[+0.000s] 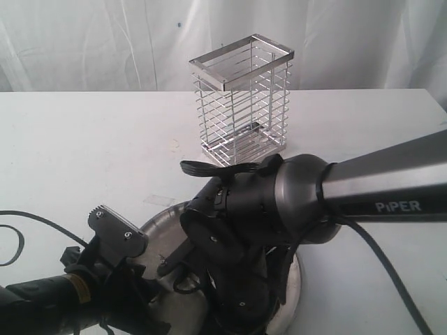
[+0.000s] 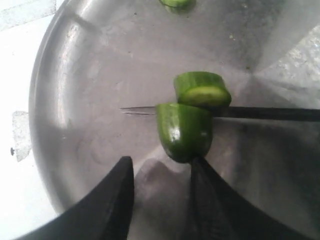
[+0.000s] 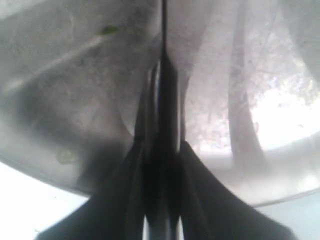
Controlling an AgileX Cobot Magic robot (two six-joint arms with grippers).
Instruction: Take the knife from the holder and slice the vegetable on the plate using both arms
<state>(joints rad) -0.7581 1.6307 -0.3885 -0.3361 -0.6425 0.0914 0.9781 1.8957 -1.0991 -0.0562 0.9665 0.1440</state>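
Note:
The robot's right gripper should release the knife so it lies flat across the middle of the shiny plate [image 1: 208, 268].
In the left wrist view the dark-green vegetable [image 2: 184, 131] lies on the shiny plate [image 2: 75, 75]. The knife's black blade [image 2: 265, 113] runs across its top end, and a cut slice [image 2: 202, 90] leans just beyond the blade. Another green piece [image 2: 175, 2] sits at the frame edge. My left gripper [image 2: 162, 161] is open, with one finger [image 2: 205, 195] touching the vegetable's near end. My right gripper [image 3: 165, 145] is shut on the knife's handle, and the blade [image 3: 164, 30] points out over the plate [image 3: 65, 95]. In the exterior view the right arm [image 1: 279, 202] hides the knife and the vegetable.
The chrome wire holder [image 1: 241, 98] stands upright behind the plate [image 1: 159, 222] on the white table. Both arms crowd over the plate at the front, the left one [image 1: 115, 234] low on the left side. A black cable [image 1: 14, 241] lies at the far left.

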